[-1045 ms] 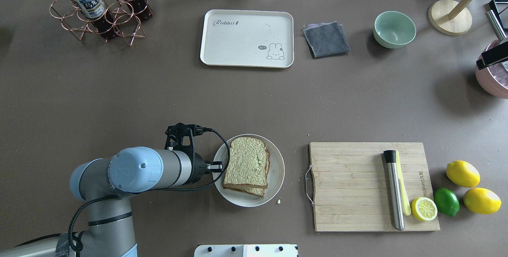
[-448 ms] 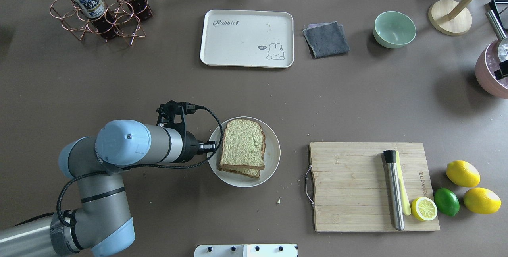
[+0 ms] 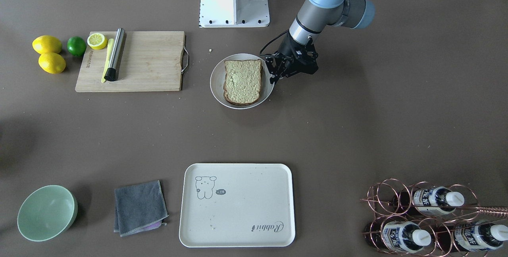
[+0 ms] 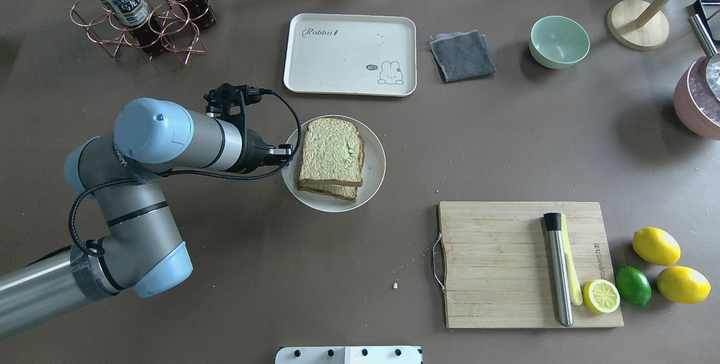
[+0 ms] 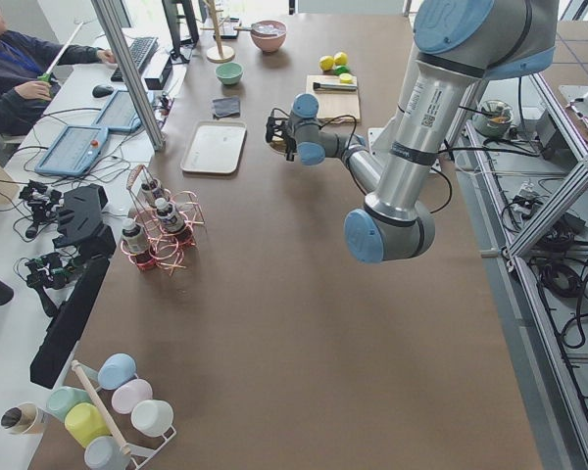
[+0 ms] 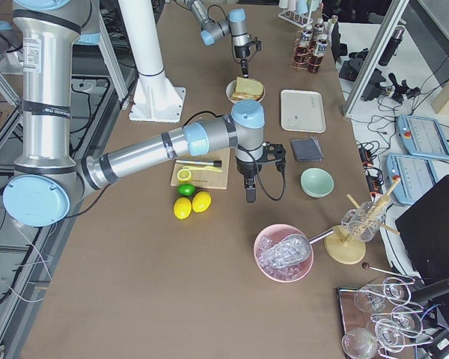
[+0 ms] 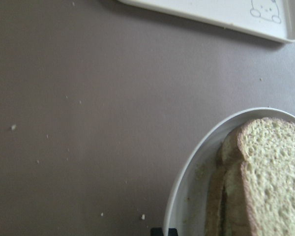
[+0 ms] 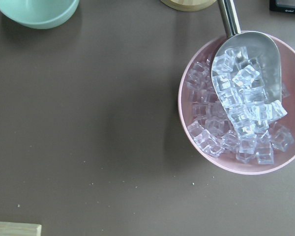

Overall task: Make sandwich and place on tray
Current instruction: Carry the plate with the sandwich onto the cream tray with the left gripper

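Next, my left gripper lets go of the plate on the middle of the cream tray [image 3: 231,201], over the rabbit drawing.
The sandwich [image 4: 331,157], two bread slices stacked, lies on a round white plate [image 4: 374,168]. No egg shows. My left gripper [image 4: 287,153] is shut on the plate's left rim and holds the plate just short of the cream tray [image 4: 337,66]. In the front view the gripper [image 3: 274,77] pinches the plate [image 3: 216,78] beside the sandwich [image 3: 243,81], and the tray [image 3: 238,209] lies nearer the camera. The left wrist view shows the plate rim [image 7: 187,187], the bread [image 7: 270,172] and the tray corner [image 7: 226,12]. My right gripper [image 6: 248,196] shows only in the exterior right view; I cannot tell its state.
A wooden cutting board [image 4: 495,263] with a metal muddler and a half lemon lies at the right front, with lemons and a lime beside it. A grey cloth [image 4: 462,55] and a green bowl [image 4: 559,41] sit right of the tray. A bottle rack [image 4: 140,9] stands far left. A pink ice bowl [image 4: 700,105] is at the right edge.
My left arm has carried the plate with the sandwich away from the robot, toward the tray. The dark gripper part at the right edge has left the overhead view.
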Robot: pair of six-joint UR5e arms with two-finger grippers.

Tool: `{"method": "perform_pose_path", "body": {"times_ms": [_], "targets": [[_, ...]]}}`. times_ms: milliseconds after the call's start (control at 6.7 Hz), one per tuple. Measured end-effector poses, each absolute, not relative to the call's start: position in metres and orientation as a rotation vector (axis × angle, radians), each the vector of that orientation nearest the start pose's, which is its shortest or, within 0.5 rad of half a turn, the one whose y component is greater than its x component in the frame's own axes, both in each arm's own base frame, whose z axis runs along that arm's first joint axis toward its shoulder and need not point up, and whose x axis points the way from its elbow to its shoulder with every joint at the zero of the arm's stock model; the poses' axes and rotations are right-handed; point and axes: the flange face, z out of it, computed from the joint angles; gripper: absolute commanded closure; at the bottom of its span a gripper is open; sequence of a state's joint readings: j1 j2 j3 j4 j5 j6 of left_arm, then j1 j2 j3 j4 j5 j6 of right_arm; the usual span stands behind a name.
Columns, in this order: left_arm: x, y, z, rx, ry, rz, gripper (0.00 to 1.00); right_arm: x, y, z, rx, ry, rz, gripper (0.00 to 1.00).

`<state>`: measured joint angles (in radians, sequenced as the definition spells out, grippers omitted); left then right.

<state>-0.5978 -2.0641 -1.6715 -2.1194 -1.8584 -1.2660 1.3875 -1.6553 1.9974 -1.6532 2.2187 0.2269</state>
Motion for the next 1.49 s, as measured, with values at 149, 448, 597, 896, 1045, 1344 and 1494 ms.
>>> {"method": "perform_pose_path", "body": {"times_ms": [149,448,597,896,1045,1344,1494], "targets": [[0.480,-0.500,0.259,0.278,1.116,-0.101,1.00,0.010,-0.457,0.532,0.111,-0.666,-0.078,0.00],[0.470,-0.584,0.255,0.278,1.075,-0.072,1.00,0.046,-0.440,0.574,0.095,-0.651,-0.112,0.00],[0.472,-0.621,0.250,0.275,1.053,-0.077,1.00,0.059,-0.426,0.590,0.087,-0.648,-0.122,0.00],[0.492,-0.679,0.239,0.276,1.025,-0.101,1.00,0.077,-0.407,0.608,0.083,-0.645,-0.133,0.00],[0.502,-0.697,0.235,0.284,1.011,-0.113,1.00,0.082,-0.401,0.613,0.080,-0.645,-0.133,0.00],[0.525,-0.704,0.222,0.324,0.978,-0.127,1.00,0.088,-0.398,0.624,0.068,-0.646,-0.122,0.00],[0.537,-0.699,0.215,0.347,0.967,-0.129,1.00,0.088,-0.396,0.628,0.063,-0.646,-0.119,0.00]]}}
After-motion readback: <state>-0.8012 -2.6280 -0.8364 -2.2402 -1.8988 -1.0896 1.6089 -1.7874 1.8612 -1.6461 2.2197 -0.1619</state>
